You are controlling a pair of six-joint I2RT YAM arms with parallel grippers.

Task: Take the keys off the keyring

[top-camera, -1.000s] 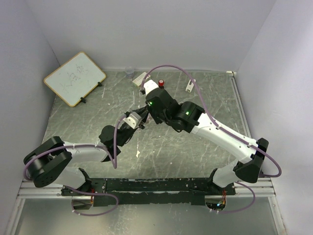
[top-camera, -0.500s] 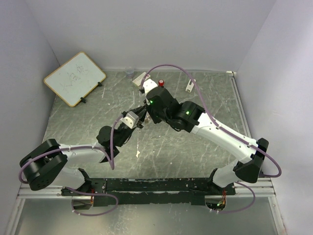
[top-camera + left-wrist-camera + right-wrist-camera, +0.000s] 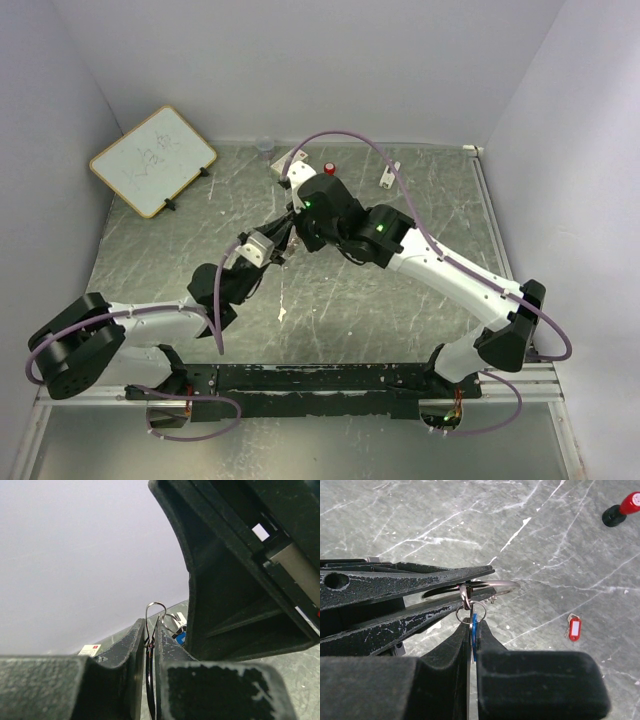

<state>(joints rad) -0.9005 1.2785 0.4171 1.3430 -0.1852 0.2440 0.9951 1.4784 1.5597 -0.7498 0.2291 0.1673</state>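
My left gripper needs to let go of the keyring on the table (image 3: 277, 249) between the white box and the small white mark.
The keyring (image 3: 492, 585) is a thin silvery wire loop held above the table between both grippers. My left gripper (image 3: 150, 626) is shut on it; the loop (image 3: 155, 609) sticks up from between its fingers. A small ring (image 3: 471, 613) hangs from the loop and carries the blue key (image 3: 474, 630) tag. My right gripper (image 3: 471, 628) is shut on that blue key tag, its fingertips just under the left gripper's fingers (image 3: 410, 580). The blue tag also shows in the left wrist view (image 3: 180, 638). A red key (image 3: 574, 628) tag lies loose on the table. In the top view the grippers meet mid-table (image 3: 288, 236).
A small black object with a red top (image 3: 329, 169) stands at the back, also in the right wrist view (image 3: 624, 507). A whiteboard (image 3: 152, 160) leans at the back left. A clear cup (image 3: 264, 147), a white box (image 3: 290, 160) and a white piece (image 3: 388, 177) lie along the back.
Both grippers, still joined at the keyring, have shifted slightly toward the back left. The left arm's elbow has swung further left and stretched out.
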